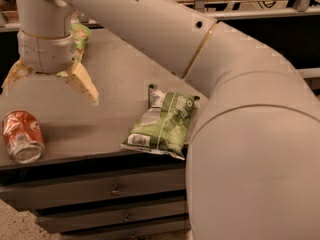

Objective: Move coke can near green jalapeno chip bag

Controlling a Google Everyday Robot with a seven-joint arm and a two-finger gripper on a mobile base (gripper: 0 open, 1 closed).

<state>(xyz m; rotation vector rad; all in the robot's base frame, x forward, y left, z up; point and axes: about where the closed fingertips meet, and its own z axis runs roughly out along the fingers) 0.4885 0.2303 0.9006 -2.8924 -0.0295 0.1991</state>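
Note:
My fingers will close around the body of the coke can (20, 131) from both sides, leaving its silver end free.
The coke can (21, 135) lies on its side at the front left of the grey cabinet top (110, 109), silver end toward me. The green jalapeno chip bag (162, 122) lies flat near the front edge, right of centre. My gripper (50, 86) hangs over the left part of the top, above and behind the can, open, with its tan fingers (82, 81) spread wide and nothing between them. The can is well left of the bag.
A second green bag (77, 36) lies at the back left, mostly hidden behind the gripper's wrist. My arm (250, 134) fills the right side of the view. Drawers (115, 189) run below the top's front edge.

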